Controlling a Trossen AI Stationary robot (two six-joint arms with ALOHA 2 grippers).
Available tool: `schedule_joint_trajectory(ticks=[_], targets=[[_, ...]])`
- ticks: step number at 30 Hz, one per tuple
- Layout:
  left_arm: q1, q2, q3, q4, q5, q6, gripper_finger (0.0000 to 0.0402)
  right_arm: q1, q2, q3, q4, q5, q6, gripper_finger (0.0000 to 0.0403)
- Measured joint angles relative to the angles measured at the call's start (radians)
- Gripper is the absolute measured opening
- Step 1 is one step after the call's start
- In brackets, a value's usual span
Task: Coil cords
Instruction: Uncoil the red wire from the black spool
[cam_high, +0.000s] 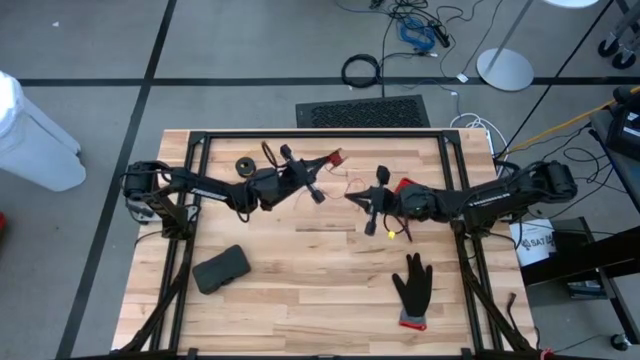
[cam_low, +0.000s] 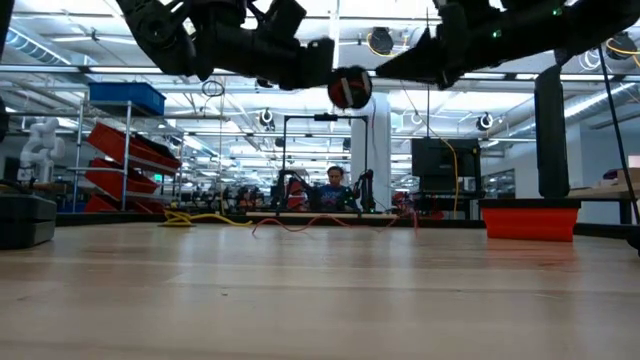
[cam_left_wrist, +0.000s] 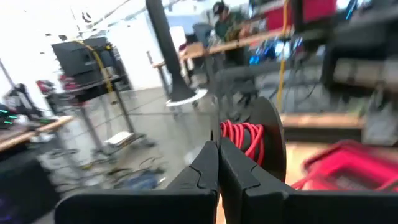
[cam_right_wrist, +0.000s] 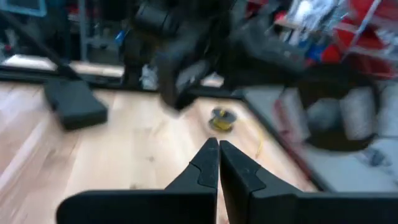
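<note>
My right gripper sits shut and empty beside the black spool, so I will open it and take the red cord (cam_left_wrist: 247, 138) close to the spool before unwinding.
A black spool wound with red cord (cam_left_wrist: 244, 137) hangs in the air over the table's middle (cam_low: 349, 88), at the tips of my shut left gripper (cam_left_wrist: 217, 146). Loose red cord (cam_low: 330, 222) trails down onto the tabletop. My right gripper (cam_right_wrist: 219, 144) is shut and level just right of the spool (cam_high: 351, 196), with nothing showing between its fingers. Whether it touches the cord, I cannot tell. The other small black spool with yellow-tan cord (cam_right_wrist: 221, 120) lies flat on the table at the far left (cam_high: 245, 166). My left gripper holds the red cord's spool (cam_high: 337, 157) at its fingertips, coming in about level from the table's left. The fingertips themselves hide which part of the spool they pinch. The spool is lifted clear of the table, and its black flange (cam_left_wrist: 273, 140) stands just beyond the fingers.
A black glove (cam_high: 413, 285) lies near the front right of the wooden table. A black pouch (cam_high: 221, 268) lies at the front left. The black frame rails (cam_high: 300, 135) run around the table's edges. Bare wood shows between pouch and glove.
</note>
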Motion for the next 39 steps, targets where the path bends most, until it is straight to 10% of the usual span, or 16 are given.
schedule_joint_trajectory(ticks=[8, 19, 39], targets=[[0.007, -0.017, 0.0, 0.03, 0.173, -0.125, 0.0, -0.033, 0.03, 0.016, -0.159, 0.131, 0.099, 0.0], [0.007, -0.091, 0.0, -0.12, 0.067, -0.01, 0.0, -0.007, -0.023, 0.018, -0.153, -0.017, 0.063, 0.0025], [0.007, -0.093, 0.0, -0.205, 0.061, -0.004, 0.0, 0.042, -0.023, 0.018, -0.031, 0.102, -0.075, 0.0107]])
